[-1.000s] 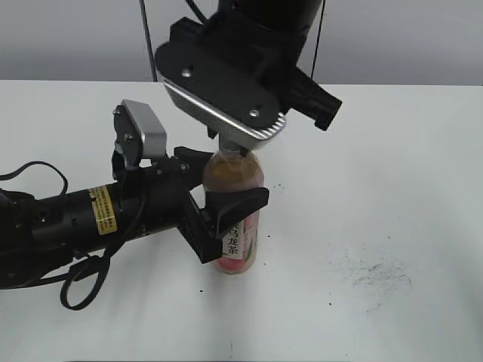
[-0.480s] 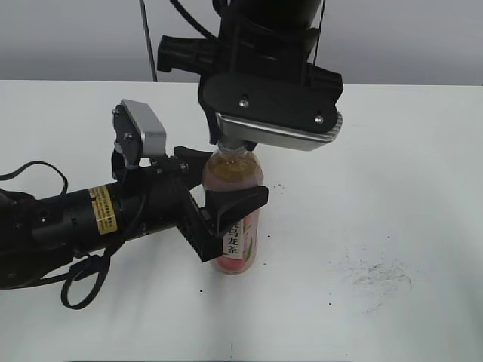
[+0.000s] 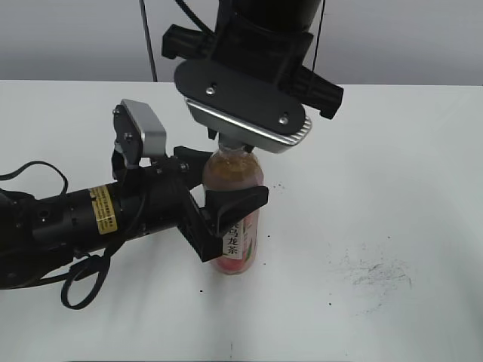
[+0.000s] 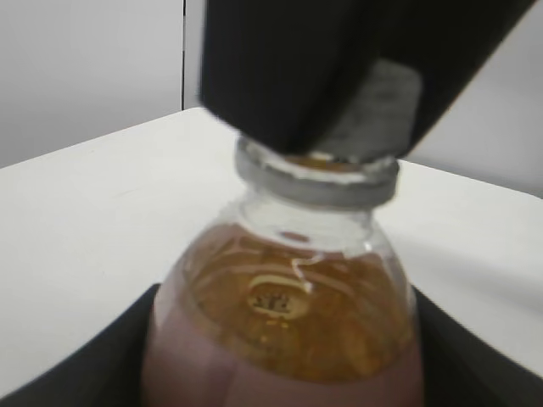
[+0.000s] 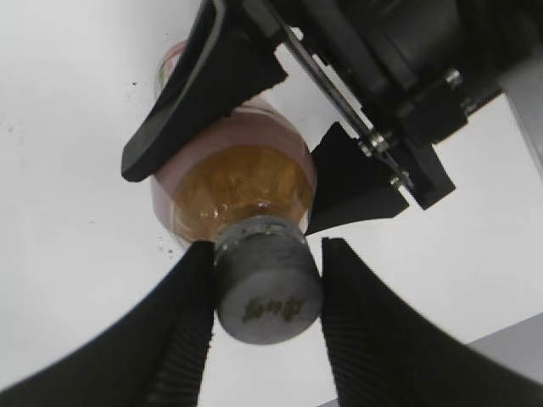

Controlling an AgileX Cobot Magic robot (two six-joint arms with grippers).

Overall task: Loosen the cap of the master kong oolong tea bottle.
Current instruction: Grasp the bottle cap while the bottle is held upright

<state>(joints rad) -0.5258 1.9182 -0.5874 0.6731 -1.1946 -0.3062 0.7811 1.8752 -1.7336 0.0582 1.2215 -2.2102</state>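
Note:
The robot's right gripper is at the end of its twist and the cap still sits on the bottle's neck, so it should open, turn back and grip the cap (image 5: pixel 267 288).
The master kong oolong tea bottle (image 3: pixel 240 243) stands upright on the white table, amber tea above a pink label. My left gripper (image 3: pixel 224 185) is shut on its body from the left; its black fingers flank the bottle in the left wrist view (image 4: pixel 280 369) and show in the right wrist view (image 5: pixel 271 144). My right gripper (image 3: pixel 234 147) comes down from above. Its ribbed fingers (image 5: pixel 267 250) sit on either side of the grey-white cap (image 5: pixel 265 287), both touching it. In the exterior view the cap is hidden under the gripper.
The white table (image 3: pixel 392 188) spreads around the bottle. A patch of dark scuff marks (image 3: pixel 373 273) lies at the right front. The left arm's black body and cable (image 3: pixel 75 219) lie across the left side of the table.
My right wrist has twisted one way over the cap and is now at the end of that twist. The bottle and left gripper have not moved.

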